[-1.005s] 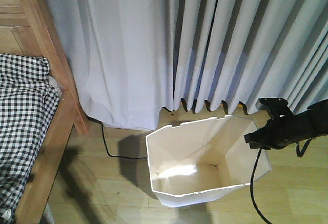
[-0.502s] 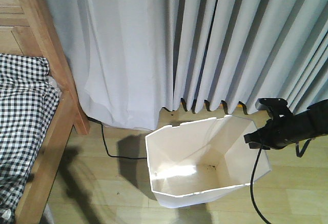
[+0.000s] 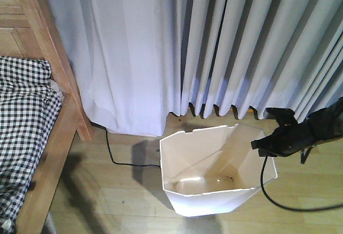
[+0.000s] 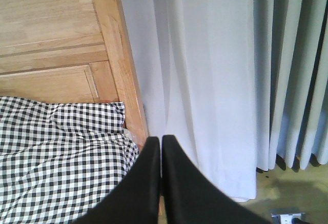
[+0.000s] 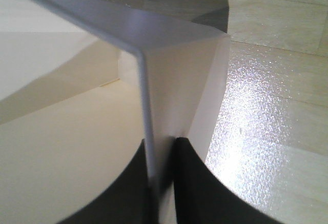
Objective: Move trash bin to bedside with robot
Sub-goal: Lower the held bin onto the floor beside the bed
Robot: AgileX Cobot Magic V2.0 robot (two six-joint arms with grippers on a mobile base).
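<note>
Next, my right gripper lets go of the white trash bin on the wooden floor (image 3: 189, 192) next to the end of the black cable.
The white trash bin (image 3: 203, 204) is held tilted above the wooden floor in front of the curtain, its cream inside showing, to the right of the bedside. My right gripper (image 3: 261, 144) is shut on its right wall at the rim. In the right wrist view that gripper (image 5: 161, 142) has one finger inside and one outside the thin bin wall (image 5: 169, 70). The bed's wooden post (image 3: 51, 57) and checked bedding (image 3: 24, 116) fill the left edge. My left gripper (image 4: 161, 139) is shut on nothing, held well back from the post (image 4: 120, 55), out of the fixed camera's view.
A long pale curtain (image 3: 214, 46) hangs behind the bin down to the floor. A black cable (image 3: 115, 156) runs over the floor between bed and bin. The arm's own cable (image 3: 278, 202) loops over the floor at the right. A small white socket block (image 4: 287, 216) lies below the curtain.
The bin has shifted slightly right and sits lower and more upright. My right gripper moved a little down and left with it, and its cable now trails along the floor.
</note>
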